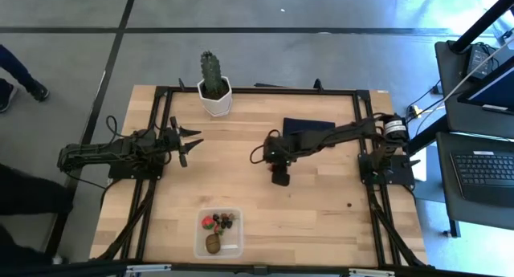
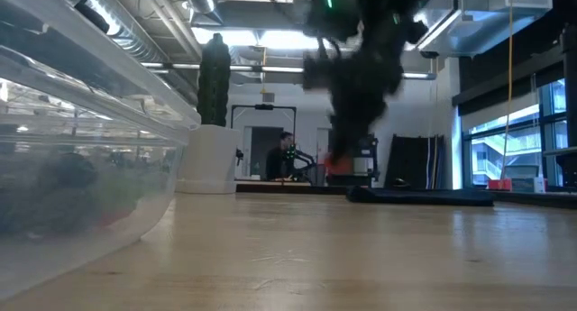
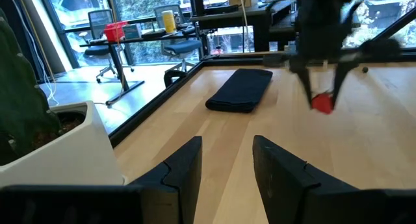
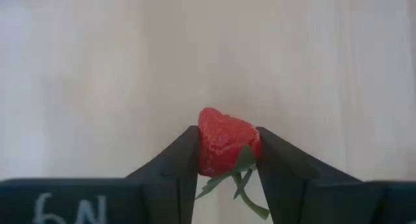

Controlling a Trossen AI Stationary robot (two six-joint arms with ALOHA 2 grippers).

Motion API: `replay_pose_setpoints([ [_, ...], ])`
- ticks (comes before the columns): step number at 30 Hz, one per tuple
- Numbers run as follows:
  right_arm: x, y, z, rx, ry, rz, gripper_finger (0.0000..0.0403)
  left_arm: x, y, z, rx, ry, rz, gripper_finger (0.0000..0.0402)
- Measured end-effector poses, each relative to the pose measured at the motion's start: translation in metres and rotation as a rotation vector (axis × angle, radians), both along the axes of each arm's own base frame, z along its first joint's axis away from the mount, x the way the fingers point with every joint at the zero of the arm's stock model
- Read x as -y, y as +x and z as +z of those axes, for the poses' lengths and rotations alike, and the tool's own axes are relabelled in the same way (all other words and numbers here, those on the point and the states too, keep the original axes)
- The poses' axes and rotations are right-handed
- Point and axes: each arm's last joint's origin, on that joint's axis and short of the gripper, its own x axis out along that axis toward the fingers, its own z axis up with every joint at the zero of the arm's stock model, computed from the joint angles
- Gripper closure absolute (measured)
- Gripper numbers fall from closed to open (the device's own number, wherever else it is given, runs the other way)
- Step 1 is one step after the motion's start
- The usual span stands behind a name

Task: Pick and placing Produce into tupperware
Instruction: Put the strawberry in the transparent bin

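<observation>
The robot's right gripper needs to release the strawberry in the clear tupperware, on the tupperware's bare bottom next to the brown kiwi (image 1: 230, 246).
My right gripper (image 4: 226, 152) hangs over the middle of the table (image 1: 279, 177), shut on a small red strawberry (image 4: 224, 145) with a green stalk; the left wrist view shows the fruit (image 3: 322, 103) lifted above the wood. The clear tupperware (image 1: 218, 233) stands at the near edge and holds red fruits, dark berries and a brown kiwi (image 1: 213, 243); its wall fills the low view's left (image 2: 72, 167). My left gripper (image 1: 191, 142) waits open over the table's left part, its fingers (image 3: 224, 165) pointing toward the right arm. My right gripper pinches the strawberry's body (image 4: 209, 149) between its two fingers, one finger on each side. The fingers point down from above. The fruit is lifted clear of the table, its green stalk (image 4: 244, 185) lying back between the fingers.
A green cactus in a white pot (image 1: 214, 88) stands at the far edge, left of centre. A folded dark navy cloth (image 1: 307, 126) lies on the far right part. One small dark speck (image 1: 348, 205) lies near the right side. Bare wood stretches between the gripper and the tupperware.
</observation>
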Motion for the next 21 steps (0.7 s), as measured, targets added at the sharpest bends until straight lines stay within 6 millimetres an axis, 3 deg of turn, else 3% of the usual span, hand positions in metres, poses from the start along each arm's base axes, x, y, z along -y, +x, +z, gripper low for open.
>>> replay_pose_setpoints([
  [6, -0.036, 0.031, 0.062, 0.213, -0.002, 0.119, 0.0273, 0.0, 0.0, 0.0, 0.0, 0.001, 0.0, 0.0272],
  [11, -0.077, 0.045, 0.107, 0.357, -0.023, 0.238, 0.0272, 0.0, 0.0, 0.0, -0.001, 0.002, 0.0, 0.0272],
  [16, -0.116, 0.07, 0.121, 0.424, -0.039, 0.352, 0.0271, 0.0, 0.0, 0.0, -0.001, 0.002, 0.0, 0.0272],
  [21, -0.146, 0.099, 0.104, 0.359, -0.054, 0.427, 0.0271, 0.0, 0.0, 0.0, -0.001, 0.002, 0.0, 0.0272],
])
